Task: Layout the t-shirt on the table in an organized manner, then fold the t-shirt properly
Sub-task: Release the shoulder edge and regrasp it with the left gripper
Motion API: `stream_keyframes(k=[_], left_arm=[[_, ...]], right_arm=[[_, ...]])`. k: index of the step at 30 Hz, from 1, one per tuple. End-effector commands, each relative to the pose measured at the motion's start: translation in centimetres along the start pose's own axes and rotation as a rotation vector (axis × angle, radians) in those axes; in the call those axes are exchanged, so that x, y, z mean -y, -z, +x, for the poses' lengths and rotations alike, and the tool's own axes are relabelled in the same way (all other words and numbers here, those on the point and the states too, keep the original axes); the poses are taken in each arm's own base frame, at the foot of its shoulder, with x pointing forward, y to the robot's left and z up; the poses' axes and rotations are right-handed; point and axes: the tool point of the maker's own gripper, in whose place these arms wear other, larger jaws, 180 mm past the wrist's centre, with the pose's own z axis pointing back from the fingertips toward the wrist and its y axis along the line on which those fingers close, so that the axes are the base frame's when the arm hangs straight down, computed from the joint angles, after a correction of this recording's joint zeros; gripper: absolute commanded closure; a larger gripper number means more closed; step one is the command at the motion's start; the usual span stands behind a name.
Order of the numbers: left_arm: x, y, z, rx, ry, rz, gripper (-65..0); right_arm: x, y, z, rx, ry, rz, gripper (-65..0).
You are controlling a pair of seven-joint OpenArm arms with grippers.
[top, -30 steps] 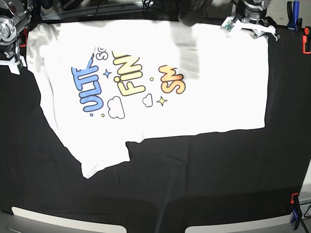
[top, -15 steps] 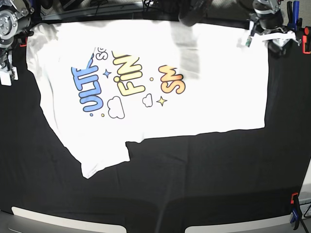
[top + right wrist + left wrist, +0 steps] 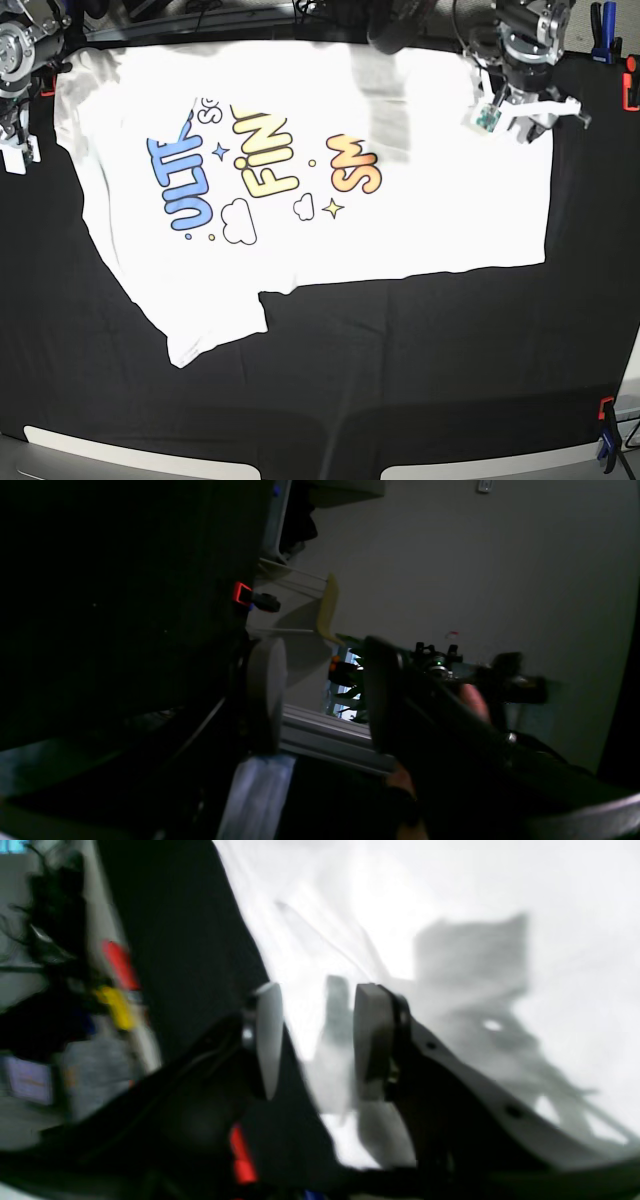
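Observation:
Next, my left gripper should go to the far corner (image 3: pixel 541 262) of the white t-shirt's bottom hem and close there, ready for folding.
The white t-shirt (image 3: pixel 400 200) lies spread print-up on the black table (image 3: pixel 400 360), with one sleeve pointing to the near left. Its blue, yellow and orange letters (image 3: pixel 265 165) show. My left gripper (image 3: pixel 522 122) is open and empty, high above the shirt's far right corner. The left wrist view shows its two fingers (image 3: pixel 372 1040) apart over white cloth (image 3: pixel 450 915) beside the table's black edge (image 3: pixel 175 915). My right gripper (image 3: pixel 14 145) is at the far left edge, off the shirt. In the right wrist view it (image 3: pixel 322 695) is open and empty.
A red clamp (image 3: pixel 630 92) and a blue clamp (image 3: pixel 603 30) sit at the far right edge, and another clamp (image 3: pixel 606 430) at the near right. A dark object (image 3: pixel 395 30) overhangs the far edge and shades the shirt. A red clamp (image 3: pixel 242 594) shows in the right wrist view.
My left gripper has moved from the far right table edge inward and nearer, over the shirt's corner. My right gripper shifted slightly at the far left. The shirt has not moved.

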Motion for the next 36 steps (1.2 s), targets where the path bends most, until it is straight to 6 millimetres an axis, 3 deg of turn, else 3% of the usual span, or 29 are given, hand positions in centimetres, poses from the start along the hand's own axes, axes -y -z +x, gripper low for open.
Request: stream_keyframes(k=[1, 4, 8, 13, 19, 26, 32, 36], left_arm=[[-1.6, -0.8, 1.5, 0.054, -0.014, 0.058, -21.5], [-2.6, -3.0, 4.1, 0.142, -0.075, 0.065, -21.5], [-1.1, -4.0, 5.3, 0.167, -0.157, -0.054, -21.5], [2.9, -3.4, 3.5, 0.1, -0.146, -0.232, -21.5], [4.2, -2.1, 0.6, 0.023, -0.1, -0.248, -21.5], [4.4, -0.3, -1.0, 0.0, -0.055, -0.224, -21.5], [2.4, 2.8, -2.6, -0.072, 0.011, -0.137, -21.5], [1.6, 3.3, -3.2, -0.085, 0.035, -0.122, -21.5]], right_arm=[[1.3, 0.2, 0.4, 0.015, 0.01, -0.042, -25.0], [1.3, 0.2, 0.5, 0.019, 0.01, -0.043, -25.0], [1.3, 0.2, 0.5, 0.019, 0.01, -0.042, -25.0], [1.3, 0.2, 0.5, 0.018, 0.01, -0.042, -25.0], [1.3, 0.2, 0.5, 0.019, 0.01, -0.042, -25.0], [1.3, 0.2, 0.5, 0.019, 0.01, -0.043, -25.0], [1.3, 0.2, 0.5, 0.019, 0.01, -0.042, -25.0], [1.3, 0.2, 0.5, 0.02, 0.01, -0.043, -25.0]])
